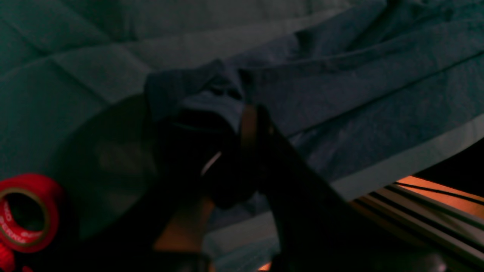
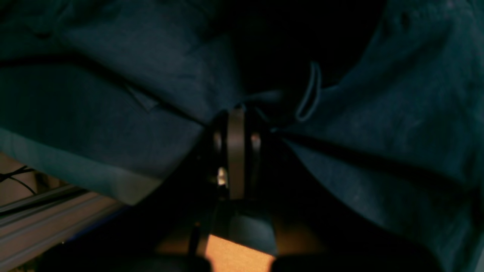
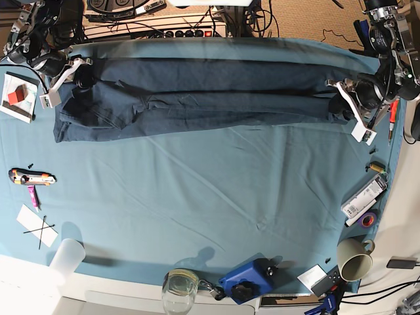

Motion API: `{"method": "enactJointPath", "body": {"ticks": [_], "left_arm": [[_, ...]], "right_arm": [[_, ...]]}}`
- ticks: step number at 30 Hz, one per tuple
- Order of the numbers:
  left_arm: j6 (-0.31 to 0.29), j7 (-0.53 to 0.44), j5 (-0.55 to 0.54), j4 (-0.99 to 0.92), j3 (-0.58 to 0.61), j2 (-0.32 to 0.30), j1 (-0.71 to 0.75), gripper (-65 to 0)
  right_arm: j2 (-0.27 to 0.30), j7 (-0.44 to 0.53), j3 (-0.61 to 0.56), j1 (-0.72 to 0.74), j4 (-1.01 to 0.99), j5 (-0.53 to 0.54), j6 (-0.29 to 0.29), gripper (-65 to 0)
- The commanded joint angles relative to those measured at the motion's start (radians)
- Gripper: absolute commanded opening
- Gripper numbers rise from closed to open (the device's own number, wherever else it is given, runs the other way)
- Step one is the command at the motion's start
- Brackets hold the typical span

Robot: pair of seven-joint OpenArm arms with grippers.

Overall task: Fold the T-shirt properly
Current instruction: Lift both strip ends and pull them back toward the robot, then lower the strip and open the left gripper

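Note:
My left gripper pinches only the bunched T-shirt end; it should open, take a deeper fold across the T-shirt's band (image 3: 316,94), then fold that end over.
The dark slate-blue T-shirt lies stretched in a long band across the far side of the teal table cloth (image 3: 210,197). My left gripper (image 3: 342,98) is shut on the T-shirt's end at the right of the base view. In the left wrist view its fingers (image 1: 247,121) pinch bunched fabric of the T-shirt (image 1: 359,94). My right gripper (image 3: 82,75) is shut on the other end at the left. Close up, the right gripper (image 2: 236,113) clamps a gathered fold of the T-shirt (image 2: 132,75).
A red tape roll (image 1: 22,215) sits near the left gripper. A utility knife (image 3: 29,176), a paper with a cross (image 3: 36,226), a white cup (image 3: 65,256), a glass (image 3: 178,285), a blue device (image 3: 249,279) and a mug (image 3: 354,258) line the left, near and right edges.

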Motion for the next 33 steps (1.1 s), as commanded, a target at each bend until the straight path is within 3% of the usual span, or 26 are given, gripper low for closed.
{"method": "enactJointPath", "body": {"ticks": [1,2,4,6,12,17,23,26,29,31,33], "left_arm": [[-0.004,-0.015,-0.007,0.015,-0.007,-0.014,-0.001,-57.3],[-0.004,-0.015,-0.006,0.015,-0.007,-0.014,0.003,-48.8],[-0.003,-0.018,0.006,0.015,-0.007,-0.014,0.014,-34.9],[0.017,-0.029,0.033,0.015,-0.007,-0.014,0.021,-29.1],[0.108,-0.092,0.101,0.015,-0.007,-0.014,0.021,-28.8],[0.11,-0.091,0.073,-0.034,-0.007,-0.013,0.021,-28.9],[0.098,-0.096,0.014,-0.236,-0.007,-0.014,-0.008,-28.9],[0.085,-0.059,-0.041,-0.344,-0.007,-0.014,-0.033,-28.9],[0.044,0.053,-0.156,-0.437,-0.007,-0.014,-0.058,-29.0],[0.027,0.118,-0.229,-0.473,-0.007,-0.014,-0.065,-31.7],[0.01,0.118,-0.263,-0.486,-0.007,-0.014,-0.065,-36.1]], "right_arm": [[0.012,-0.021,0.008,0.0,0.014,0.008,0.001,-65.0],[0.012,-0.035,0.008,0.0,0.014,0.008,0.001,-64.9],[0.012,-0.071,0.008,0.0,0.014,0.022,0.001,-55.3],[0.012,-0.109,0.008,0.0,0.014,0.047,0.001,-48.0],[0.012,-0.123,0.008,0.0,0.014,0.095,0.001,-46.5],[0.012,-0.123,0.008,0.0,0.014,0.094,0.001,-46.5],[0.012,-0.123,0.008,0.0,0.014,0.094,0.001,-46.5],[0.012,-0.123,0.008,0.0,0.014,0.093,0.001,-46.5],[0.012,-0.122,0.008,0.0,0.014,0.094,0.001,-46.5],[0.012,-0.122,0.008,0.0,0.014,0.094,0.001,-46.5],[0.012,-0.122,0.008,0.0,0.014,0.094,0.001,-46.5]]}}
